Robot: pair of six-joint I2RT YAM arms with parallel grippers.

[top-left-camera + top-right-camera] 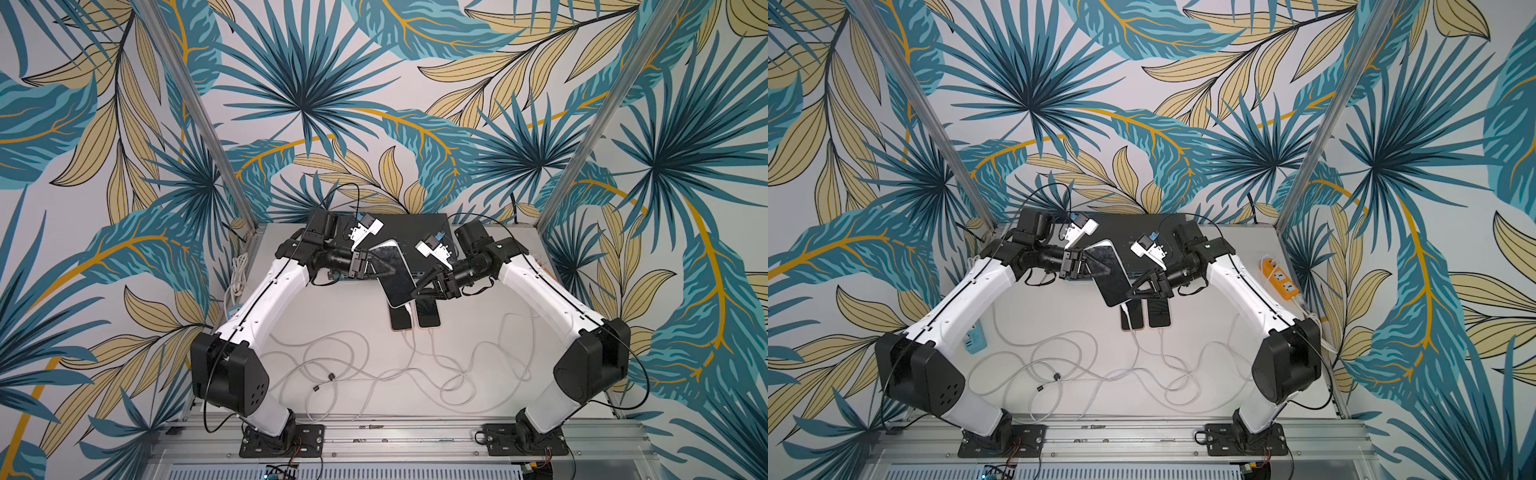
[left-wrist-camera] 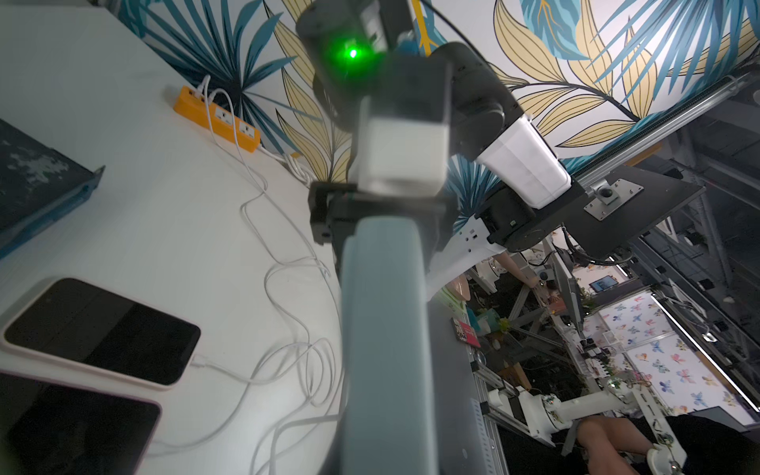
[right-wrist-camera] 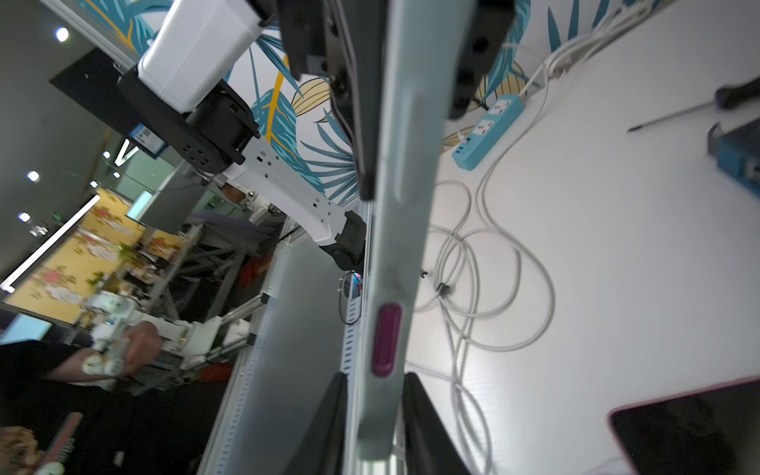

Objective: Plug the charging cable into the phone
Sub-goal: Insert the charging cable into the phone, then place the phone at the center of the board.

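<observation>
My left gripper is to put the phone down beside the other phones, on bare table (image 1: 360,310) between the black box and the looped cables.
A phone (image 1: 395,270) with a dark screen and a pale case hangs tilted above the table in both top views. My left gripper (image 1: 388,270) is shut on its upper half from the left. At the phone's lower end, my right gripper (image 1: 413,293) is open, and in the right wrist view its black fingers (image 3: 415,411) stand on either side of the phone's edge (image 3: 395,246) with thin gaps. A white charging cable (image 1: 409,309) sits with its plug at that lower end and trails down to the table. The left wrist view shows the phone's grey edge (image 2: 386,329) up close; my left fingers are hidden there.
Two other phones (image 1: 401,320) (image 1: 429,312) lie under the held one, each with a white cable in it. Loose cables (image 1: 374,365) loop across the near table. An orange power strip (image 1: 1281,278) lies right, a blue one (image 1: 974,336) left, a black box (image 1: 415,232) behind.
</observation>
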